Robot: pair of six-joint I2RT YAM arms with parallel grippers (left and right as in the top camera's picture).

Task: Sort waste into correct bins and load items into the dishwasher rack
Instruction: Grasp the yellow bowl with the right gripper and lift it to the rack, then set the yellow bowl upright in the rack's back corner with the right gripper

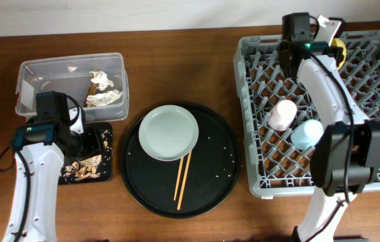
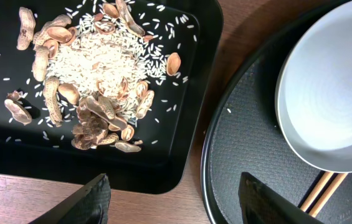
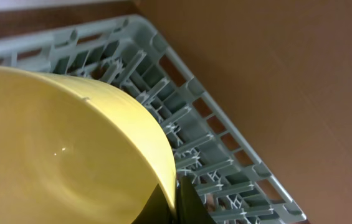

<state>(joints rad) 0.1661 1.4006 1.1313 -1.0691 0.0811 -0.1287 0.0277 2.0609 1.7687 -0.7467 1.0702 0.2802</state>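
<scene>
The robot's right gripper stands between the yellow bowl and the free far corner of the rack, so it should put the bowl down and take hold of the opposite rim (image 1: 342, 51).
My right gripper (image 1: 331, 42) is shut on the rim of the yellow bowl (image 3: 57, 143), holding it over the far edge of the grey dishwasher rack (image 1: 378, 87); the bowl's edge shows in the overhead view (image 1: 339, 48). A pink cup (image 1: 282, 113) and a blue cup (image 1: 307, 134) lie in the rack. My left gripper (image 2: 176, 205) is open and empty, over the near right corner of the shallow black tray (image 2: 182, 74), which holds rice and brown shell scraps (image 2: 95, 74). The grey-green plate (image 1: 168, 132) and chopsticks (image 1: 183, 176) lie on the round black tray (image 1: 210, 181). The clear tub (image 1: 35, 74) holds tissue pieces (image 1: 103, 99).
Crumbs are scattered over the round black tray. In the left wrist view the plate (image 2: 331, 87), chopsticks (image 2: 322, 186) and round tray (image 2: 250, 143) lie right of my gripper. Rack pegs (image 3: 225, 155) stand just under the bowl. Bare wood shows around the trays.
</scene>
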